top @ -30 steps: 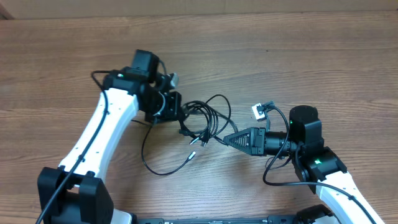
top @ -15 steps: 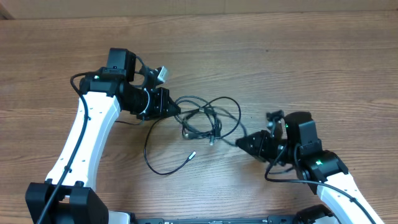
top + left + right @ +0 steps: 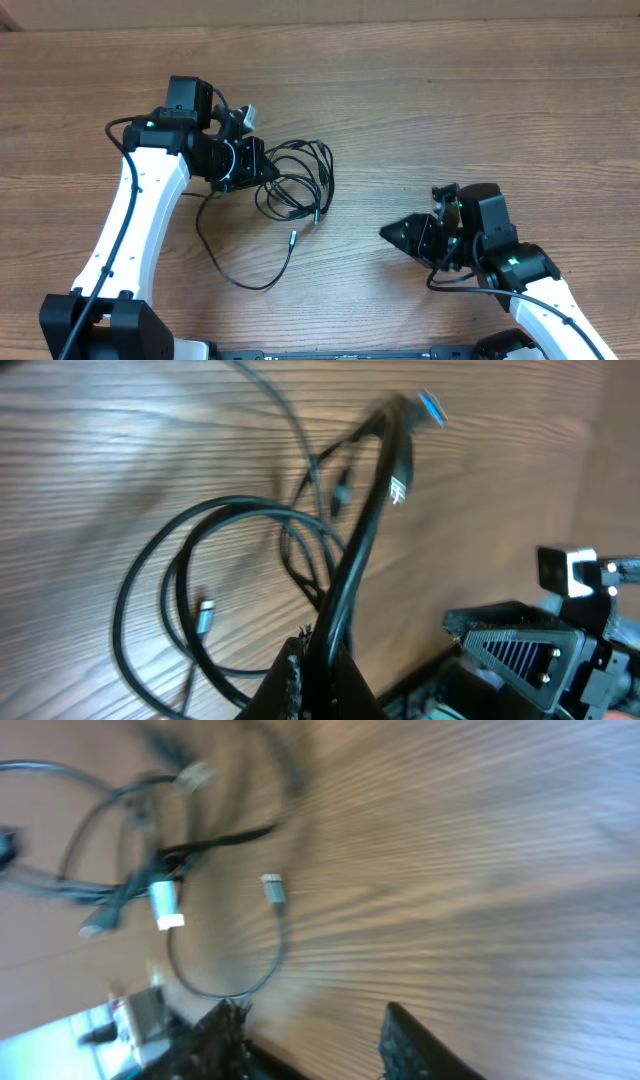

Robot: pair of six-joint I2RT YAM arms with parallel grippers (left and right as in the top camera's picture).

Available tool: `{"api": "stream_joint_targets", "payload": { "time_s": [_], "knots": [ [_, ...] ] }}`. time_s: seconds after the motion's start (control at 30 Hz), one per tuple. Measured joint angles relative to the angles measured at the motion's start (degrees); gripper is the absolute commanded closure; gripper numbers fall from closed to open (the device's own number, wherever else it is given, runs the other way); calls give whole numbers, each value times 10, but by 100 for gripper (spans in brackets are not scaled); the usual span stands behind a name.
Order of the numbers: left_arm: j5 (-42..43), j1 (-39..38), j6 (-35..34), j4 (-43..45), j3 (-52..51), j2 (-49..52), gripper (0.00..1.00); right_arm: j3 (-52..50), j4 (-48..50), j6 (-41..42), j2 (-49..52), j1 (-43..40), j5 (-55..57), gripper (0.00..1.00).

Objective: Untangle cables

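Note:
Next, the left gripper releases the cable, now held at the bundle's edge, from well above the wooden table (image 3: pixel 282 237), so that it drops down with the tangled loops.
The cables (image 3: pixel 295 178) are thin black cords in tangled loops hanging well above the wooden table, left of centre, with a long strand (image 3: pixel 240 265) trailing toward the front and small plug ends. My left gripper (image 3: pixel 262 168) is shut on one cable at the bundle's left edge; in the left wrist view the held cord (image 3: pixel 360 550) runs up from the jaws (image 3: pixel 320 660) to a plug (image 3: pixel 425 408). My right gripper (image 3: pixel 392 232) is open and empty, well right of the bundle. The right wrist view shows the open fingers (image 3: pixel 315 1035) and the blurred cables (image 3: pixel 150 870) far off.
The wooden table (image 3: pixel 480 110) stretches around the bundle. A thick black arm cable (image 3: pixel 445 285) loops beside the right arm. The right arm shows in the left wrist view (image 3: pixel 530 650).
My right gripper let go of the cable and drew back to the right, now open. My left gripper pulled the bundle to the left; the loops collapsed closer to it.

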Motion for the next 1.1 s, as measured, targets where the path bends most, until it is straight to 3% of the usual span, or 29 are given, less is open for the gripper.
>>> {"api": "stream_joint_targets", "payload": {
  "time_s": [0.13, 0.33, 0.5, 0.63, 0.87, 1.1],
  "knots": [
    [75, -26, 60, 14, 0, 0, 96, 0, 84, -5, 0, 0, -47, 40],
    [170, -86, 144, 34, 0, 0, 96, 0, 155, 23, 1, 23, -71, 40],
    [195, -113, 180, 33, 0, 0, 96, 0, 169, 18, 12, 60, -55, 41],
    [175, -114, 194, 12, 0, 0, 96, 0, 164, -21, 21, 71, -13, 41],
    [62, -114, 204, -56, 0, 0, 96, 0, 213, -49, 21, 71, 13, 41],
    [52, -114, 219, -57, 0, 0, 96, 0, 237, -63, 22, 71, 8, 34]
  ]
}}
